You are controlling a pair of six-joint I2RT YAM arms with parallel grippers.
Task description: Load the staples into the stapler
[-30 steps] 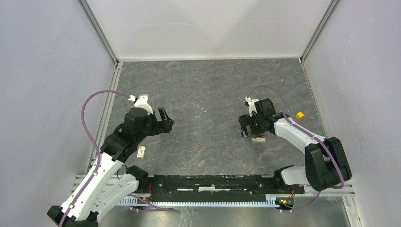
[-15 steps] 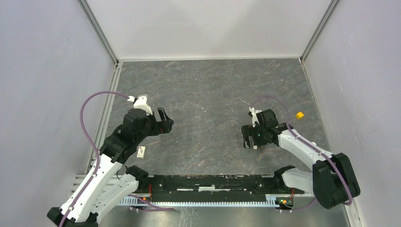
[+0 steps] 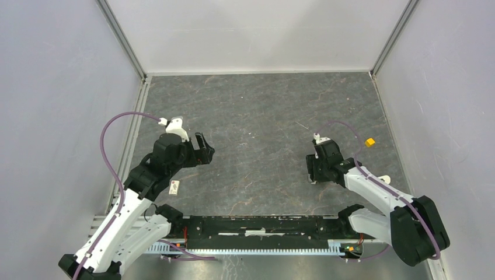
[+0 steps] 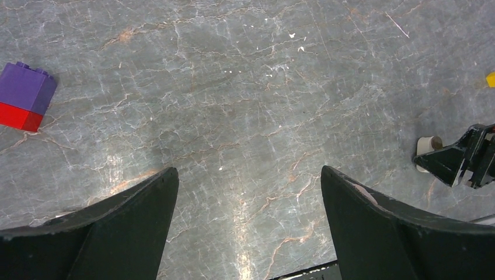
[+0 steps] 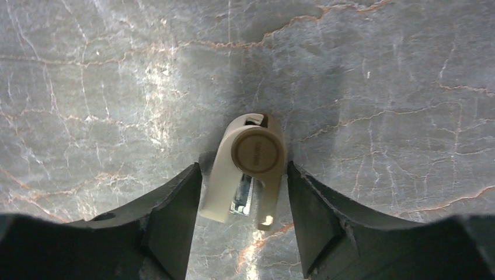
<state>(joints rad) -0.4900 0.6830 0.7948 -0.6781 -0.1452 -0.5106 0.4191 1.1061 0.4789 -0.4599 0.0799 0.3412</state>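
Note:
Next, the left gripper needs to take the stapler by its beige body (image 3: 312, 181) (image 4: 425, 155), as the robot's right gripper hands it over.
The stapler (image 5: 248, 169) is small and beige, with a round cap on top and a metal magazine showing between its two arms. It stands on the table between the jaws of my right gripper (image 5: 244, 192), which is open, with only slim gaps on each side. In the top view the right gripper (image 3: 316, 171) hides it. The staples box (image 3: 174, 186), white with red print, lies on the table beside the left arm. My left gripper (image 3: 202, 149) is open and empty above bare table. A thin pale sliver (image 3: 302, 125) lies further back.
A yellow cube (image 3: 369, 142) sits to the right of the right arm. A purple-and-red brick (image 4: 24, 96) shows at the left of the left wrist view. Grey walls enclose the table on three sides.
My right gripper has moved nearer and to the right, down over the stapler, which now sits between its jaws. The left arm has not moved.

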